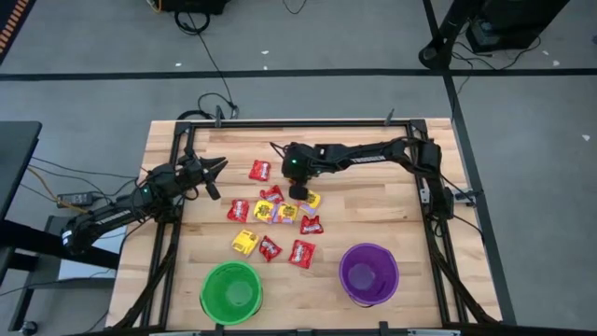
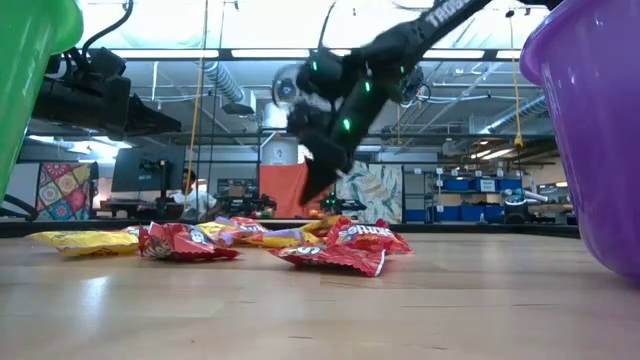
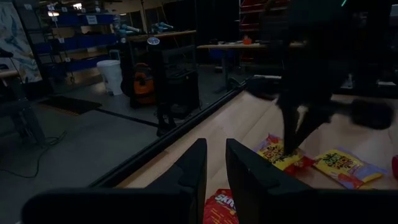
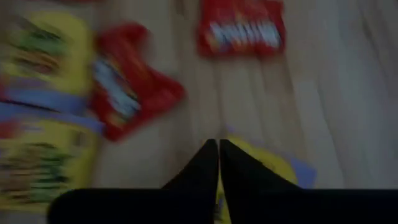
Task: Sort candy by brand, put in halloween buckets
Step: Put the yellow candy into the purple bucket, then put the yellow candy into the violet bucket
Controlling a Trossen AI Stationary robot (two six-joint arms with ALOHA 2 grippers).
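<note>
The closed fingers of my right gripper are empty above the yellow packet, so I will open them and move lower to grip that packet [image 4: 270, 163] before I lift it.
Several red and yellow candy packets [image 1: 272, 219] lie flat in a loose cluster at the table's middle. The green bucket [image 1: 230, 291] and the purple bucket [image 1: 368, 273] stand upright near the front edge. My right gripper [image 1: 300, 193] points down over the far side of the cluster. Its fingers are closed in the air above a yellow packet [image 4: 267, 171], which the gripper mostly hides in the high view [image 1: 313, 199]. My left gripper [image 1: 216, 171] is open and empty at the table's left, left of a lone red packet [image 1: 259, 170]. My right gripper has its two fingers nearly shut, pointing down, well above the yellow packet [image 4: 233, 155]. The fingers do not touch the packet. The packet spreads out to one side of the fingertips. It is not lifted off the table.
A dark metal frame [image 1: 177, 187] runs along the table's left, far and right sides. The buckets loom at either side of the low view, the green bucket [image 2: 30, 70] on its left and the purple bucket [image 2: 590, 130] on its right. Bare wood lies between the cluster and the right rail.
</note>
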